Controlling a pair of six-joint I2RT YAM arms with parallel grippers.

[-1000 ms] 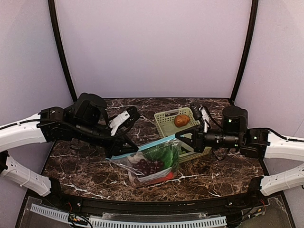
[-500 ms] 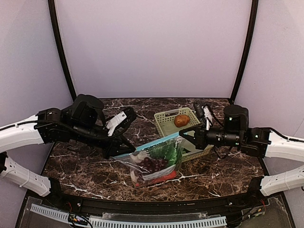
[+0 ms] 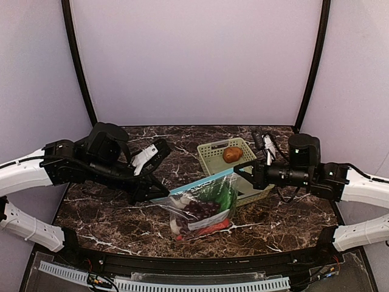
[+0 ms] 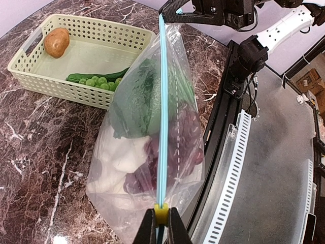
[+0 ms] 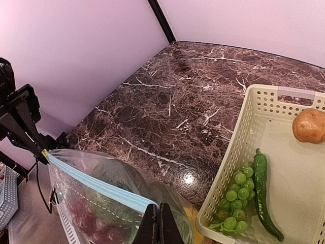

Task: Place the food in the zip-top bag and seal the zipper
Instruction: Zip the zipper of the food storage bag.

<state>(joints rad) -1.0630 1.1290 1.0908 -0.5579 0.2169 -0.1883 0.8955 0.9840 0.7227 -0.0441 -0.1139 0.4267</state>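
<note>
My left gripper has the zip-top bag, now stretched between both grippers above the table. It will release the bag flat on the dark marble table (image 3: 168, 198) next to the pale green basket.
The clear zip-top bag (image 3: 200, 210) hangs stretched between both grippers just above the table. Its teal-blue zipper (image 3: 194, 185) runs along the top edge. My left gripper (image 3: 153, 196) is shut on the yellow slider (image 4: 161, 214) at the zipper's (image 4: 162, 101) left end. My right gripper (image 3: 238, 173) is shut on the other end of the zipper (image 5: 96, 184). Inside the bag (image 4: 147, 137) I see purple grapes (image 4: 177, 132), a leafy green (image 4: 137, 107), a white bulb (image 4: 122, 152) and something red and yellow at the bottom. A brown potato (image 3: 231, 154) lies in the basket.
The pale green lattice basket (image 3: 206, 159) stands behind the bag's right end, close to the right gripper. It holds the potato (image 5: 310, 125), green grapes (image 5: 237, 193) and a long dark green piece (image 5: 263, 198). The table's front rail (image 3: 194, 263) runs just below the bag.
My right gripper has moved a little to the right with the bag, and my left gripper a little to the left. The bag has shifted right and now hangs more upright, with the zipper pulled straighter.
</note>
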